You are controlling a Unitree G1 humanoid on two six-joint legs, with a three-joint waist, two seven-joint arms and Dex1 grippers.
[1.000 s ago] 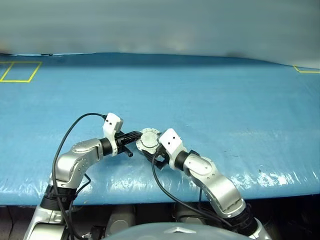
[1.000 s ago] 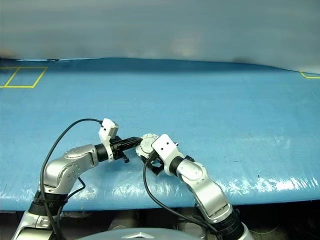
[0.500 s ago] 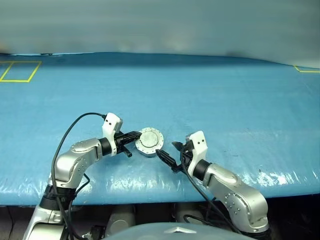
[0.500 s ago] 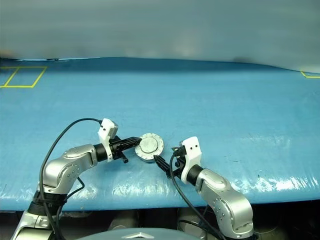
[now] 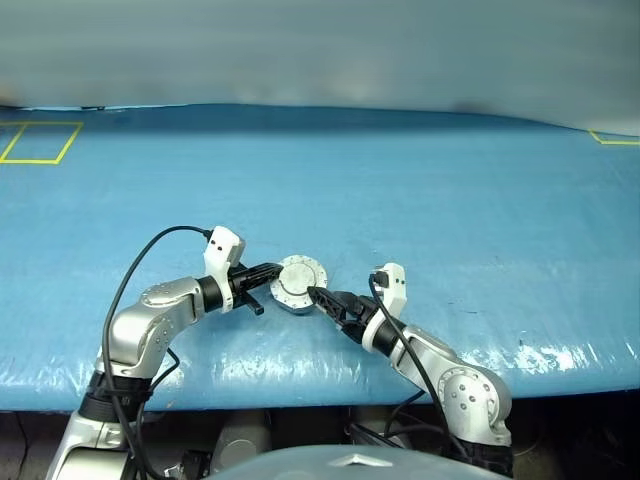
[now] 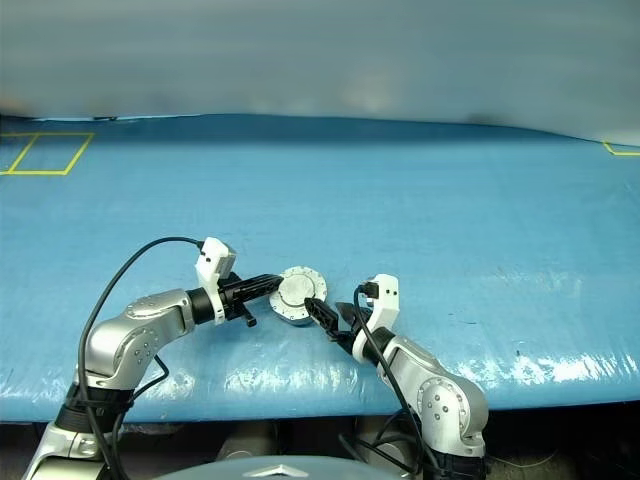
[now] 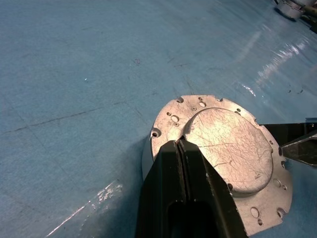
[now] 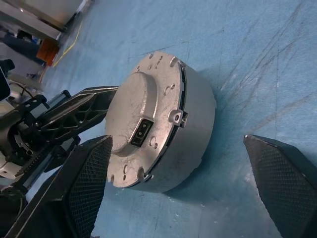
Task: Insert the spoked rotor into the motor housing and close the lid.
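My right gripper's open fingers are at a slant to the motor housing, so next I turn that gripper square and pinch the housing's side (image 8: 173,168) from lid to bottom side.
The motor housing (image 5: 297,290) sits near the blue table's front edge as a closed grey puck, with the lid (image 7: 228,148) flat on top. The spoked rotor is hidden. My left gripper (image 5: 272,270) is shut, and its joined fingertips (image 7: 179,144) rest on the lid's left rim. My right gripper (image 5: 322,298) is open and points at the housing from the right. In the right wrist view its two fingers (image 8: 89,178) stand either side of the housing wall (image 8: 190,129) without touching it. A small rectangular socket shows on the lid (image 8: 141,133).
The blue film-covered table (image 5: 420,200) stretches far behind and to both sides. A yellow tape square (image 5: 40,142) marks the back left and a yellow corner (image 5: 612,138) the back right. The table's glossy front edge (image 5: 300,375) runs just below both arms.
My right arm has drawn back off the housing, rolled its wrist and swung out to the right; its open fingers now point at the housing's right side. The left gripper and housing stayed put.
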